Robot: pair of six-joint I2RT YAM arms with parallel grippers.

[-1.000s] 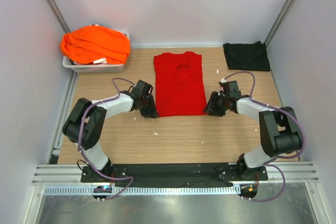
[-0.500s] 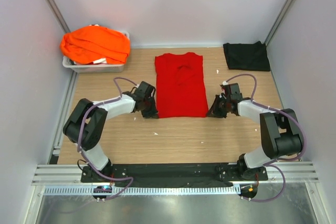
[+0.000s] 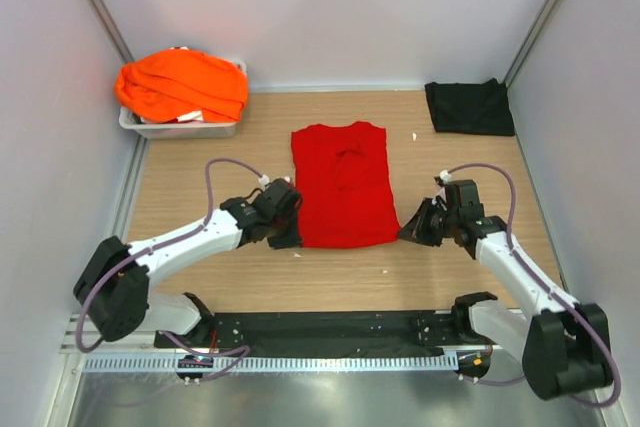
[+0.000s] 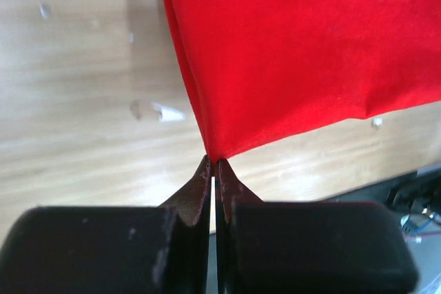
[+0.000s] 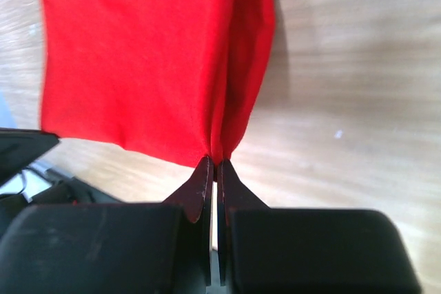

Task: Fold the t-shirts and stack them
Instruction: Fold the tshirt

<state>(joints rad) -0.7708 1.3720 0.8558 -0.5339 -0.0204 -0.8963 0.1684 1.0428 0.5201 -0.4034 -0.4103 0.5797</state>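
Observation:
Next, my right gripper lets go of the red t-shirt's near corner on its far corner (image 3: 377, 145) toward the folded black t-shirt.
The red t-shirt (image 3: 342, 185) lies as a long folded strip in the middle of the table. My left gripper (image 3: 291, 237) is shut on its near left corner (image 4: 227, 135). My right gripper (image 3: 404, 232) is shut on its near right corner (image 5: 220, 135). Both corners are lifted a little off the wood. A folded black t-shirt (image 3: 468, 107) lies at the far right. Orange t-shirts (image 3: 182, 84) are heaped at the far left.
The orange heap sits in a grey tray (image 3: 185, 129) at the back left corner. White walls and metal posts close in the table on three sides. A black rail (image 3: 330, 327) runs along the near edge by the arm bases.
Both grippers have pulled toward the near edge, dragging the red t-shirt's near hem with them. Both arms have risen and drawn back closer to their bases.

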